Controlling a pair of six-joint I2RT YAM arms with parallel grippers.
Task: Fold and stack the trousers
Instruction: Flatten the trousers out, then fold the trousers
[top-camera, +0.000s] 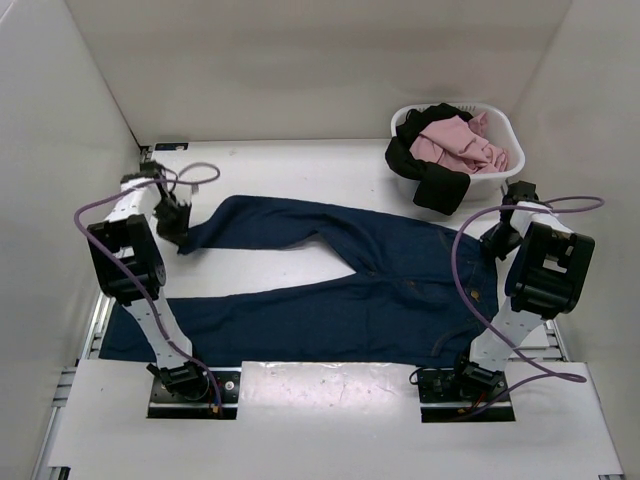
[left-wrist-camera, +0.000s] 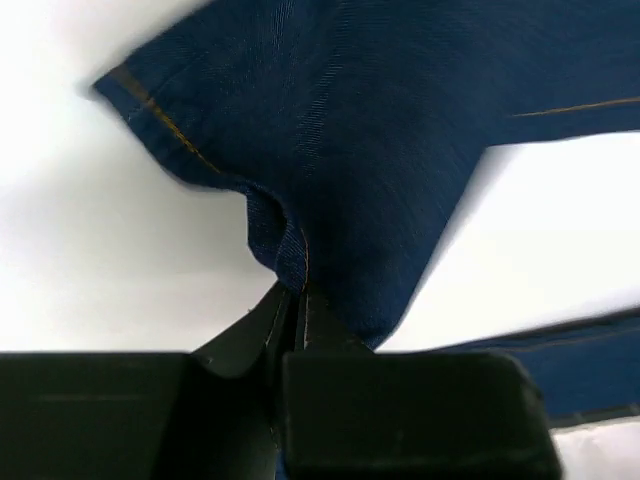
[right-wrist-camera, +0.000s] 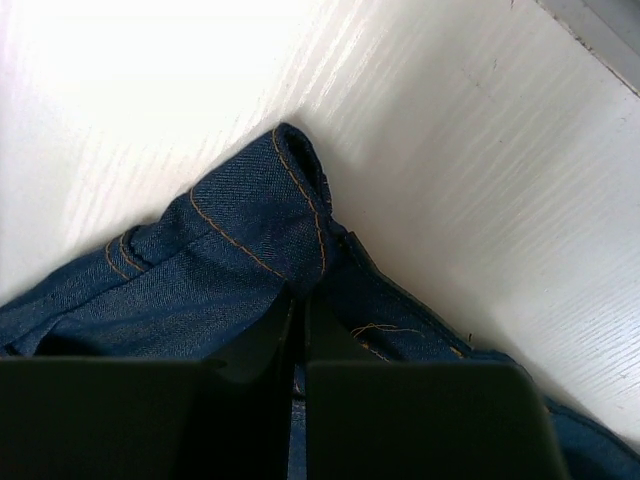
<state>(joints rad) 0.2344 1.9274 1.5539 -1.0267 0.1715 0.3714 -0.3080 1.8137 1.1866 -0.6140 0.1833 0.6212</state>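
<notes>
Next, my left gripper opens from the near corner of the far leg's hem that it pinches and takes the hem's far corner (left-wrist-camera: 114, 88) before folding the trousers over.
The trousers (top-camera: 340, 275) are dark navy jeans spread flat across the table, waist at the right, both legs reaching left. My left gripper (top-camera: 178, 238) is shut on the hem end of the far leg; in the left wrist view the trousers (left-wrist-camera: 380, 150) are pinched at the cuff edge between the black fingers of the left gripper (left-wrist-camera: 296, 300). My right gripper (top-camera: 497, 248) is shut on the waistband corner at the far right. In the right wrist view, the right gripper (right-wrist-camera: 300, 300) pinches the orange-stitched band of the trousers (right-wrist-camera: 230, 260).
A white basket (top-camera: 500, 125) at the back right holds a pink garment (top-camera: 462, 145) and a black garment (top-camera: 435, 178) that hangs over its rim toward the waist. White walls enclose the table on the left, back and right.
</notes>
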